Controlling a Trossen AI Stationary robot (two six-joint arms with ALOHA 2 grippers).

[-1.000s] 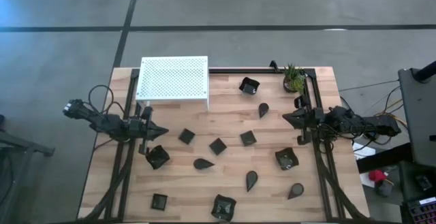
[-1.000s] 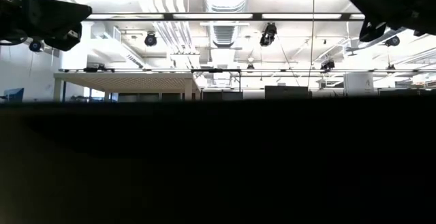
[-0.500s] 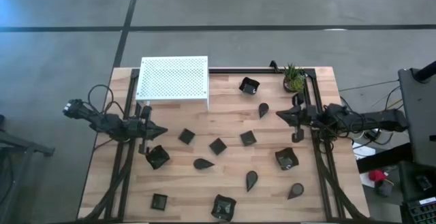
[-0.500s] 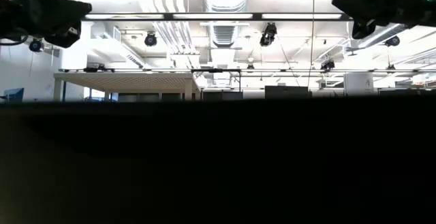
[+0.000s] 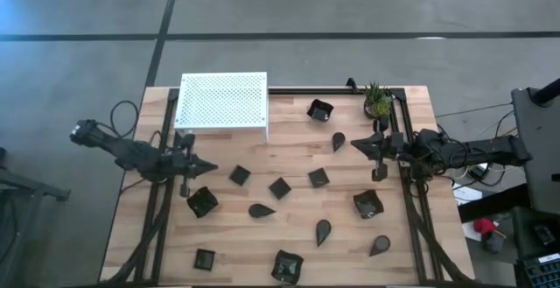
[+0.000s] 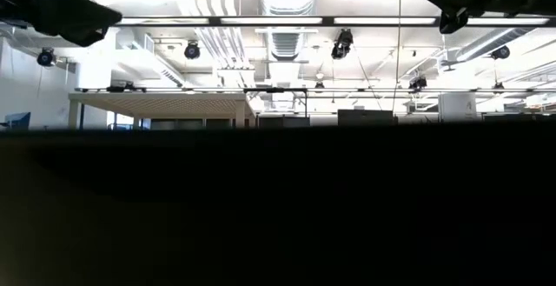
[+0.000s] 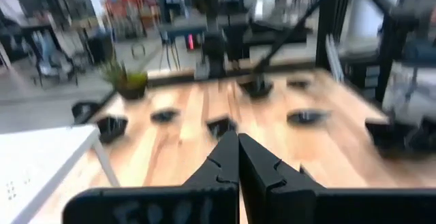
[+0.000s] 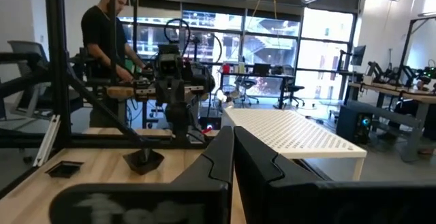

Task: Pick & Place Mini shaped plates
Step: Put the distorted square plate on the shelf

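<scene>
The rimmed plate lying nearest to my left gripper is next, and that gripper should go to its near rim (image 5: 197,193) and close there.
Several small glossy black mini shaped plates lie flat and scattered on the wooden table (image 5: 289,157). Among them are a square one (image 5: 279,187), a teardrop one (image 5: 261,210) and a larger one with upturned rims (image 5: 202,202). My left gripper (image 5: 210,167) (image 7: 238,141) hangs shut and empty above the table's left side, just far of the rimmed plate. My right gripper (image 5: 354,144) (image 8: 233,134) hangs shut and empty above the right side, next to a teardrop plate (image 5: 339,140). Both point toward the table's middle.
A white perforated platform (image 5: 222,102) stands at the far left corner and a small green potted plant (image 5: 377,101) at the far right. Black frame rails (image 5: 411,209) run along both sides. A person (image 8: 102,47) stands beyond the table's left side.
Both arms have risen while their grippers stayed shut. My right gripper has also moved a little toward the table's left. My left gripper has tipped down a little from nearly level. No plate has moved.
</scene>
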